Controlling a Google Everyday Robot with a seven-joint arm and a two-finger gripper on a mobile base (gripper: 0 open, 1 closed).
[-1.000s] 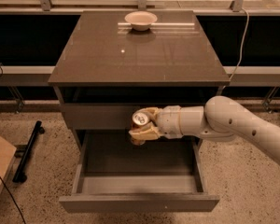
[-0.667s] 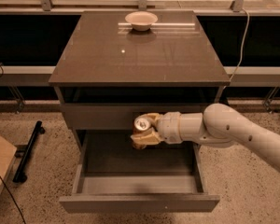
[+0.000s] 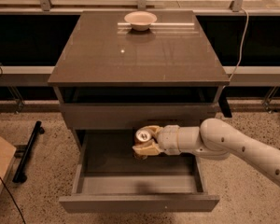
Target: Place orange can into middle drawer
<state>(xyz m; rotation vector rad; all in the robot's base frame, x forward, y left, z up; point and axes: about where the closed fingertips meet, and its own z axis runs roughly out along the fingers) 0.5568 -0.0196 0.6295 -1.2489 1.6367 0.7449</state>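
The robot's gripper needs to set the orange can down upright on the front half of the middle drawer's grey bottom (image 3: 154, 172). The can is now held over the drawer's rear half.
The middle drawer (image 3: 130, 183) is pulled open below the cabinet top, its grey floor showing. My gripper (image 3: 143, 143) reaches in from the right over the drawer's rear half. It is shut on the orange can (image 3: 143, 136), whose silver top with pull-tab faces up between the tan fingers (image 3: 144, 149). The can is held upright well above the drawer floor, still being lowered.
A white bowl (image 3: 140, 20) sits at the back of the cabinet top (image 3: 140, 55). The plain upper drawer front (image 3: 135, 115) is closed just above my gripper. A cardboard box (image 3: 0, 164) and a black bar (image 3: 28, 150) lie on the floor at left.
My gripper with the can has moved slightly lower and toward the front, deeper into the open drawer. The arm has dropped with it.
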